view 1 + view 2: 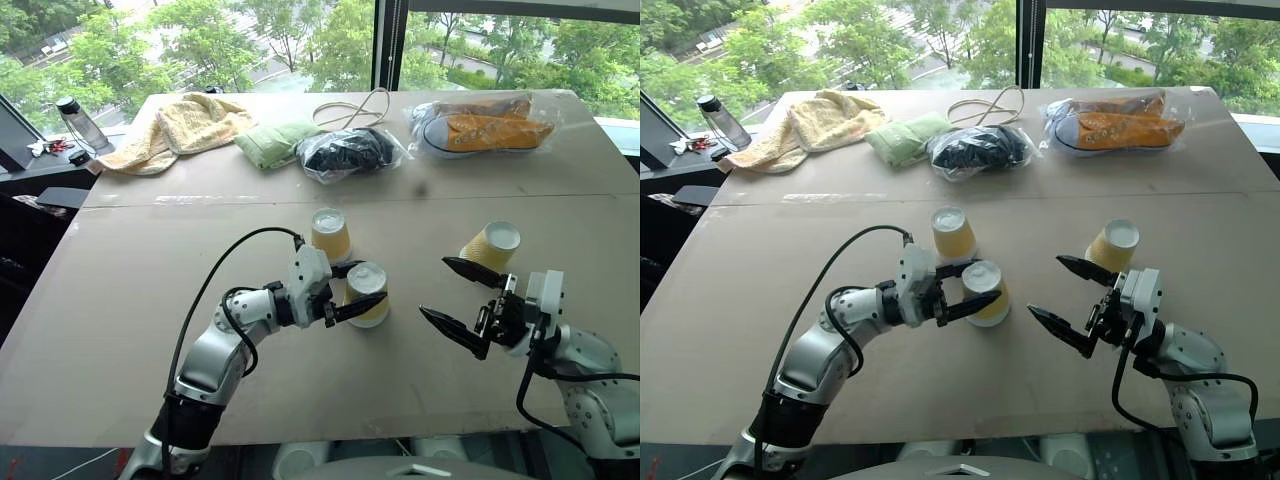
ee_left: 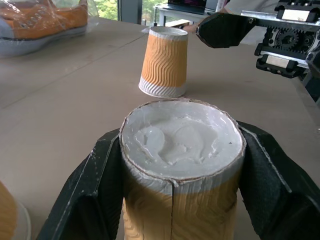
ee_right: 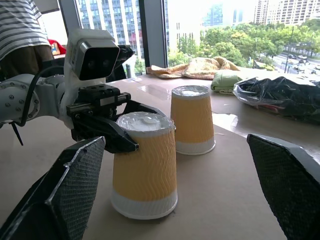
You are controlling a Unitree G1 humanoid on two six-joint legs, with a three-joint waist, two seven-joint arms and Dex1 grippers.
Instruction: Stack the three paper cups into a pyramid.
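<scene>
Next, I let go of the middle cup with my left gripper on the bare table (image 1: 418, 297) just short of the third cup. The middle cup's rim now rests on the table.
Three yellow-orange paper cups stand upside down on the brown table (image 1: 150, 300), white bases up. My left gripper (image 1: 366, 284) is shut on the middle cup (image 1: 367, 300), one black finger on each side just under its base; the cup's rim rests on the table. A second cup (image 1: 331, 236) stands just behind and left of it, close by but apart. The third cup (image 1: 490, 246) stands off to the right, beyond the upper finger of my right gripper (image 1: 435, 287). That gripper is open and empty, and faces the held cup (image 3: 144, 170).
Along the far side of the table lie a yellow towel (image 1: 175, 125), a green cloth (image 1: 272, 142), a dark bagged bundle (image 1: 350, 152), a white cord (image 1: 350, 108) and bagged orange shoes (image 1: 485, 125). A water bottle (image 1: 80, 122) stands far left. A person in a striped shirt (image 3: 20, 30) is nearby.
</scene>
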